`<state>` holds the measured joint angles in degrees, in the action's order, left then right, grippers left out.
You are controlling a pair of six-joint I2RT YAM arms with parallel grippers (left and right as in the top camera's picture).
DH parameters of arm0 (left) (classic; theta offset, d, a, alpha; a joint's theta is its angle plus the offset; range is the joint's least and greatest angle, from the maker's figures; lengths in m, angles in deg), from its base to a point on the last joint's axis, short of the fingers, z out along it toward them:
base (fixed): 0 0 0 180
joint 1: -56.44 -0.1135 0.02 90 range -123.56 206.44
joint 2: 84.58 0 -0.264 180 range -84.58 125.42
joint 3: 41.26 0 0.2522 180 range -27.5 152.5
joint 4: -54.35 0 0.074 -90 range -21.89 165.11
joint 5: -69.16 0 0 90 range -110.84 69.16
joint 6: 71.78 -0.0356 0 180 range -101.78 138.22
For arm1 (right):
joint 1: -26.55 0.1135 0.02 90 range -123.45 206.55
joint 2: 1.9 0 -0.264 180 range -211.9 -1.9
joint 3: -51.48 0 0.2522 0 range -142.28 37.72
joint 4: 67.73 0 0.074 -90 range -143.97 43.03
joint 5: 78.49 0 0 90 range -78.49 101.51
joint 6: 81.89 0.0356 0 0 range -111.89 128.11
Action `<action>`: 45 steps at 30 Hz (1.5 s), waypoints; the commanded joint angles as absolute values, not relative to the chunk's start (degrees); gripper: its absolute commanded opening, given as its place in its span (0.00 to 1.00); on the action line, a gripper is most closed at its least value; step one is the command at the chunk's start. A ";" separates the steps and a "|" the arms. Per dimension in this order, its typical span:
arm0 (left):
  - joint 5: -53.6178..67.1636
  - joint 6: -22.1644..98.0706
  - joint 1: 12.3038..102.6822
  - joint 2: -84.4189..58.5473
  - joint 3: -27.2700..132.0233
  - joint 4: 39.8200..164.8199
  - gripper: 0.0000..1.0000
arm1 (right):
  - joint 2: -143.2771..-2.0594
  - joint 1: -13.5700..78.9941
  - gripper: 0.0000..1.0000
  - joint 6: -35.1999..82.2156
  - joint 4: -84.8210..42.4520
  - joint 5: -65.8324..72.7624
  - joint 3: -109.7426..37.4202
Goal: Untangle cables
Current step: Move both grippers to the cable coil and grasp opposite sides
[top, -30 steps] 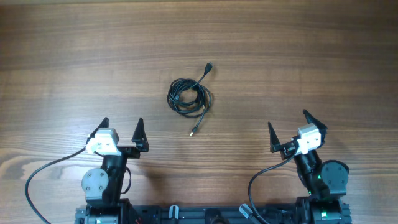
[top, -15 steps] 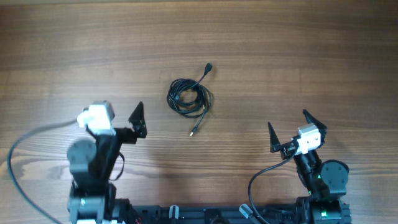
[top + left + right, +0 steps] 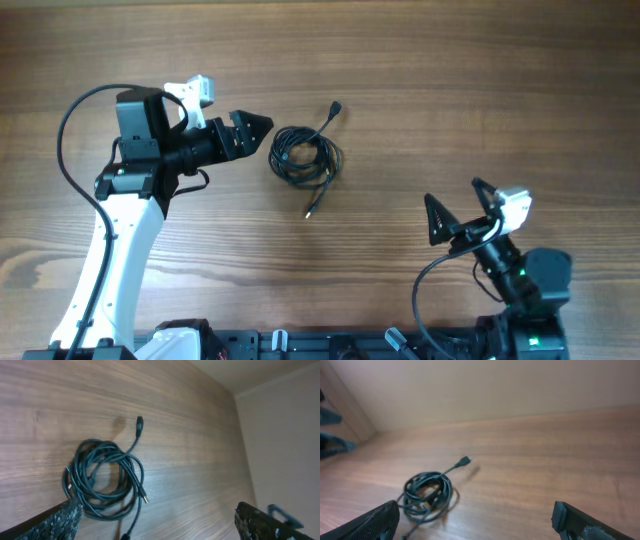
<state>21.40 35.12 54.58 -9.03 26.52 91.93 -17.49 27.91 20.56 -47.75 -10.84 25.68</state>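
The robot's left gripper needs to close on the strands of cable along the coil's left side, gripping the cables there.
The cables (image 3: 305, 158) lie coiled together in one black bundle on the wooden table, with one black plug end pointing up-right and one metallic tip pointing down. The bundle also shows in the left wrist view (image 3: 102, 480) and the right wrist view (image 3: 426, 492). My left gripper (image 3: 255, 130) is open and empty, just left of the coil and above the table. My right gripper (image 3: 455, 205) is open and empty, well to the lower right of the coil.
The wooden table (image 3: 480, 90) spreads around the coil. Thick black wires loop from both arms near the front edge. A pale wall shows beyond the table in the right wrist view (image 3: 485, 385).
My left arm has swung up from the front edge and reached toward the coil's left side. My right gripper has turned slightly. The cables have not moved.
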 commanded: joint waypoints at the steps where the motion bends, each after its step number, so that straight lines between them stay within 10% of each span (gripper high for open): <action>1: 23.38 35.41 54.75 -8.66 27.13 92.84 1.00 | -29.07 28.24 1.00 21.56 -44.10 -13.90 13.44; 11: -5.07 52.00 63.86 -4.40 27.07 96.95 0.82 | -68.05 28.24 1.00 7.68 -7.73 -14.29 -35.67; 19: -15.46 71.84 74.88 5.19 27.07 94.31 0.49 | -74.19 28.24 1.00 18.76 -9.15 -16.87 -36.04; 29: -23.61 92.37 81.48 16.82 27.07 82.62 0.38 | -78.56 28.26 0.99 18.61 -6.94 -16.85 -36.02; 33: -25.42 92.61 81.48 20.36 27.07 81.61 0.35 | -78.56 28.24 0.99 18.63 -6.70 -16.83 -35.82; 37: -25.40 92.17 81.48 21.35 27.07 81.09 0.05 | -78.56 28.24 0.98 18.59 -6.77 -16.81 -35.82; 45: -2.49 67.89 78.05 9.19 29.60 74.22 0.04 | -78.56 28.26 0.98 18.55 -6.94 -17.11 -35.82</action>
<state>-12.13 76.28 80.45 16.89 26.89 75.21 -78.08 28.02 18.20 -6.81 -15.52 -34.88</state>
